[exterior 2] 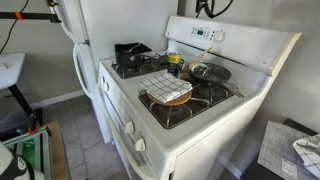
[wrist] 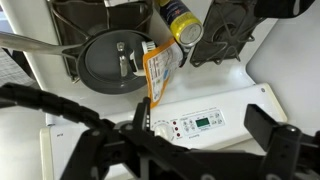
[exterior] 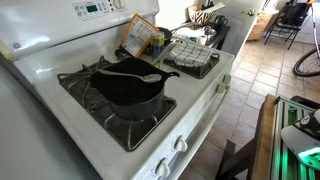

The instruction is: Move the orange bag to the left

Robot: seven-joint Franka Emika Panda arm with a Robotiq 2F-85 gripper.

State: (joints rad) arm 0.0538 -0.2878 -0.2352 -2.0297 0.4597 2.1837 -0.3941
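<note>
Next, my gripper will go to the orange bag's top edge (exterior: 146,20) and close there, above the yellow can.
The orange bag (exterior: 140,35) stands tilted against the stove's back panel, between the black pan and a yellow can. In the wrist view the orange bag (wrist: 160,72) shows its white printed panel, lying beside the pan (wrist: 112,60) with a brush in it. My gripper (wrist: 205,132) is open and empty, its two black fingers wide apart. It hovers over the stove's control panel (wrist: 200,124), and the bag lies just beyond its left finger. Only a dark part of the arm (exterior 2: 210,8) shows at the top edge of an exterior view.
The black pan (exterior: 125,85) with a brush sits on a burner beside the bag. A yellow can (wrist: 182,22) stands on the bag's other side. A grey checked cloth (exterior: 190,55) covers another burner. A second black pan (exterior 2: 130,50) sits at the stove's far end.
</note>
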